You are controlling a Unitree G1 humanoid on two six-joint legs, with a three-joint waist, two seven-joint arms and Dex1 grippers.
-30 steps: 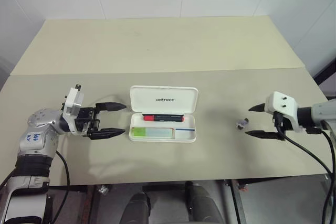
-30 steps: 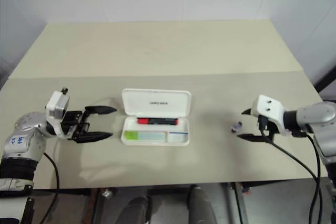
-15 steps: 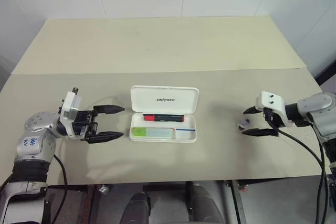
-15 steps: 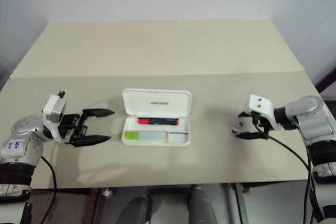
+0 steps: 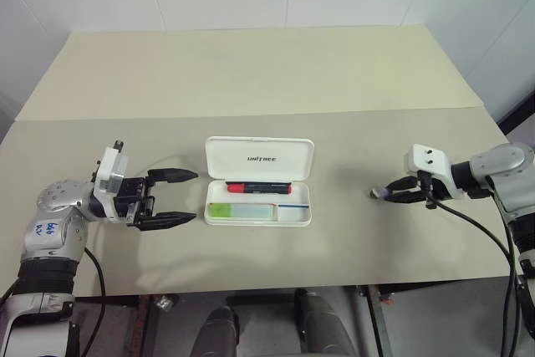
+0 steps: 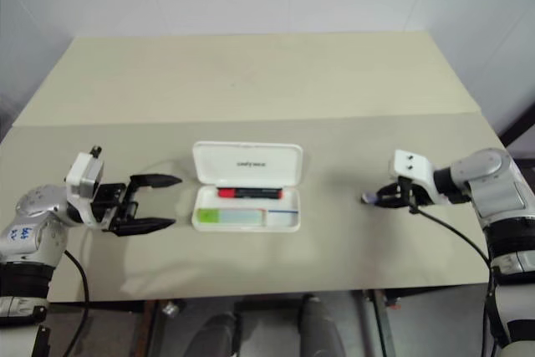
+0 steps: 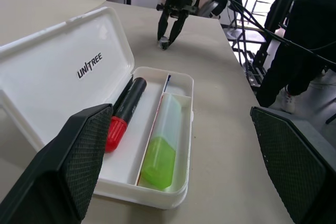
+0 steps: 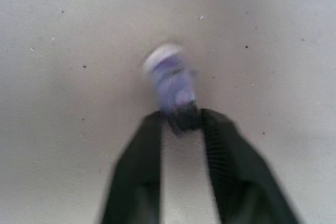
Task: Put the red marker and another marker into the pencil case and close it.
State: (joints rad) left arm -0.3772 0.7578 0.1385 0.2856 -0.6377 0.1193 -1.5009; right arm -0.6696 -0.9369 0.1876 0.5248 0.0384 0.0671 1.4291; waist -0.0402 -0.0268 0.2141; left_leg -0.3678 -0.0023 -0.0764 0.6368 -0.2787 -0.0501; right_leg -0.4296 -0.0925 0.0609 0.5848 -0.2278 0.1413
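Observation:
My right gripper has the small purple piece. It will let go of it in the pencil case's empty front compartment [image 5: 292,215] beside the lime-green marker.
The white pencil case [image 5: 259,156] lies open at the table's front middle, its lid tilted back. Inside it, the red marker [image 5: 259,186] lies along the back and the lime-green marker [image 5: 241,210] in the front left compartment. My left gripper [image 5: 197,196] hovers just left of the case, open and pointing at it, with nothing between its fingers. The left wrist view shows the case [image 7: 63,61], red marker [image 7: 126,106] and green marker [image 7: 163,145] close up. Far to the right, my right gripper [image 5: 389,193] is shut on a small purple piece [image 8: 170,80] down at the table.
The beige table [image 5: 251,73] stretches far behind the case, with a seam running across its middle. In the left wrist view a person in dark trousers [image 7: 294,35] stands beyond the table's right end, near a metal frame.
My right gripper dropped a little toward the small purple piece and shut on it. The left gripper stayed open beside the case.

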